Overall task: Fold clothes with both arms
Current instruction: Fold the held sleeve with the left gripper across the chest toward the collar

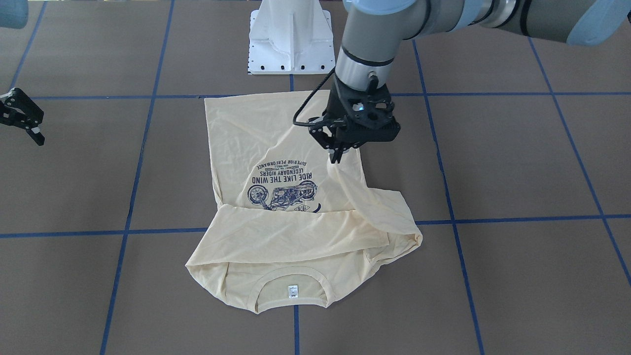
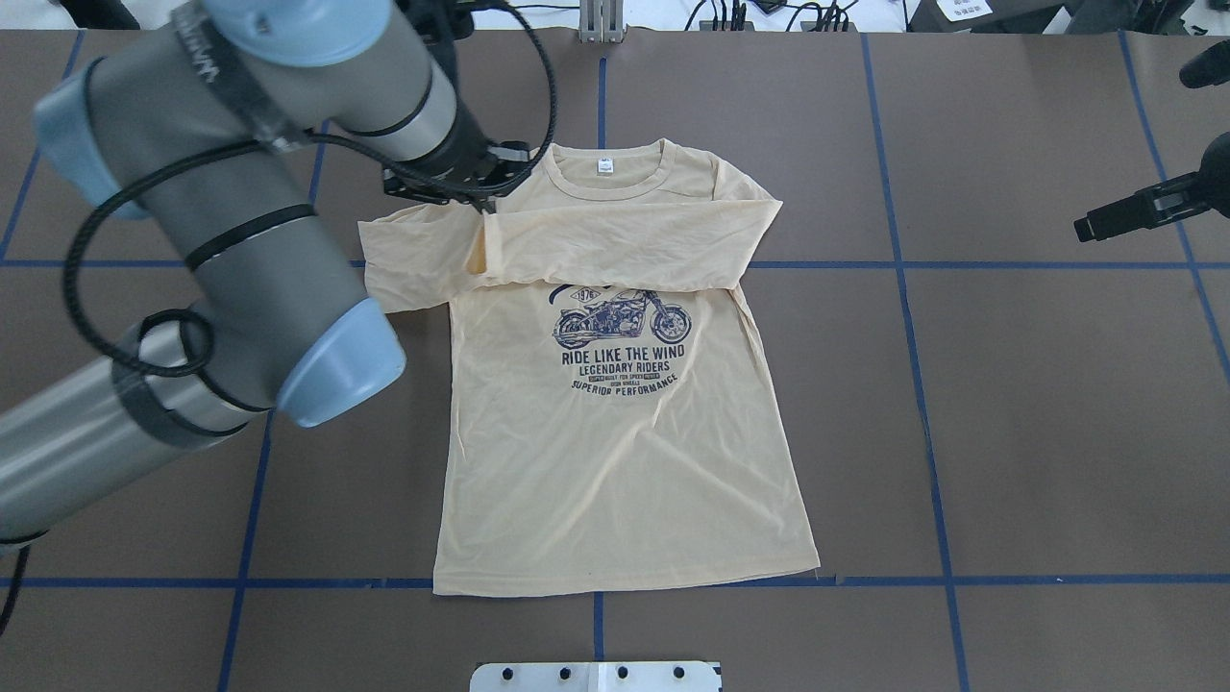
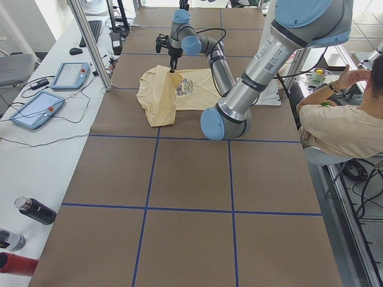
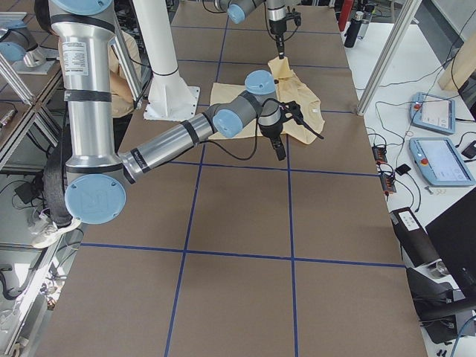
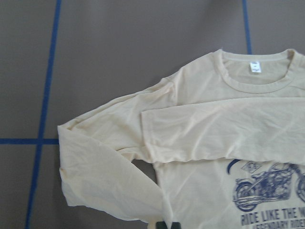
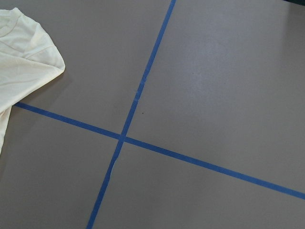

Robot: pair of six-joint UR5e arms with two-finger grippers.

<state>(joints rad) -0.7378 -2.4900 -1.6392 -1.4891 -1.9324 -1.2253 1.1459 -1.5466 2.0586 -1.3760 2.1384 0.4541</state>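
Observation:
Next, my left gripper should carry the end of the lifted sleeve that it holds, now near the side edge of the shirt's body, across the chest before setting it down on the folded sleeve [image 1: 219, 232], beside that sleeve's shoulder fold.
The cream-yellow long-sleeved T-shirt [image 2: 615, 461] lies print up on the brown table, with its neck label [image 2: 604, 165] at the far side from the robot. One sleeve is folded flat across the chest above the motorcycle print [image 1: 283, 190]. My left gripper [image 1: 339, 157] is shut on the other sleeve's end and holds it lifted over the shirt's shoulder; it also shows in the overhead view [image 2: 483, 200]. The left wrist view shows the shirt [image 5: 214, 119] below. My right gripper [image 1: 24, 125] is open and empty, well off to the shirt's side [image 2: 1091, 226].
The white base pedestal [image 1: 291, 39] stands behind the shirt's hem. Blue tape lines [image 6: 138, 90] cross the table. A seated person [image 3: 341, 119], tablets [image 3: 36, 107] and bottles [image 3: 36, 210] are beyond the table edges. A metal post [image 3: 90, 42] stands nearby.

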